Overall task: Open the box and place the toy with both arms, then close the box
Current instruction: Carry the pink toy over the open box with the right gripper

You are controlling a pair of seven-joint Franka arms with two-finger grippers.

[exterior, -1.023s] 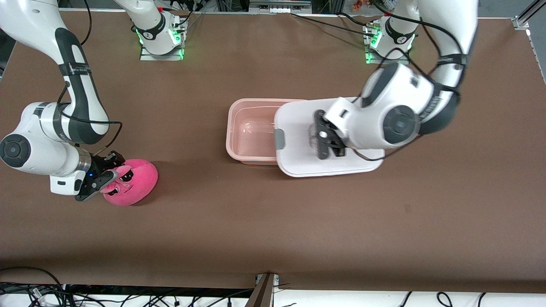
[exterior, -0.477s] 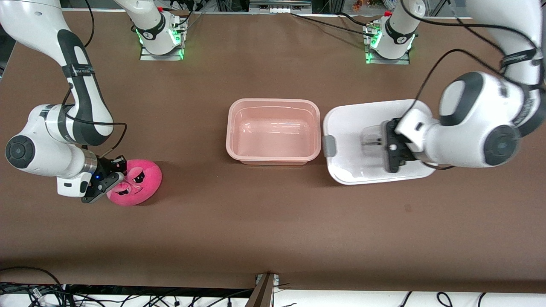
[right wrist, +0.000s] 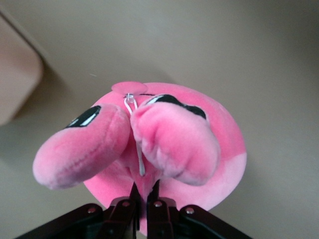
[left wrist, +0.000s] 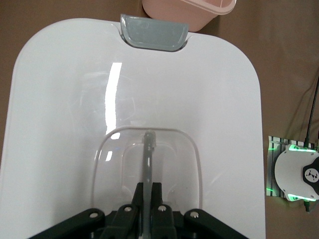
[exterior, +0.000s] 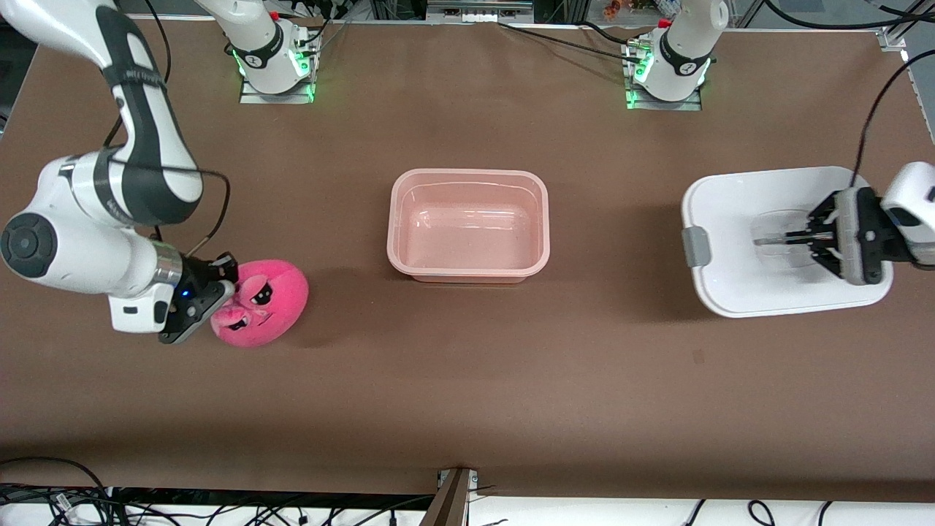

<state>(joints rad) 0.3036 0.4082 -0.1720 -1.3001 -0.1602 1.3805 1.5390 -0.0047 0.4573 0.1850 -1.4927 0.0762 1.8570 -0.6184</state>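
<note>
My right gripper should release the hot-pink plush toy so that it rests on the middle of the open box's bottom point(exterior: 470, 229).
The box point(exterior: 467, 223), a pink tub, stands open and empty at the table's middle. Its white lid point(exterior: 738, 241) with a grey clip point(exterior: 695, 246) hangs over the table at the left arm's end. My left gripper point(exterior: 809, 237) is shut on the lid's clear handle point(left wrist: 148, 149); the lid point(left wrist: 134, 89) fills the left wrist view, with the box's rim point(left wrist: 189, 7) past the clip. My right gripper point(exterior: 210, 294) is shut on the hot-pink plush toy point(exterior: 259, 301) low over the table at the right arm's end. In the right wrist view the gripper point(right wrist: 142, 193) pinches the toy point(right wrist: 164, 144) between its two rounded lobes.
The two arm bases point(exterior: 274, 55) point(exterior: 668, 62) with green lights stand along the table's edge farthest from the front camera. Cables lie beside them and below the table's nearest edge. Bare brown tabletop point(exterior: 467, 380) lies between the toy, the box and the lid.
My left gripper has carried the lid off the box, out to the left arm's end of the table. My right gripper has moved the toy a little toward the box.
</note>
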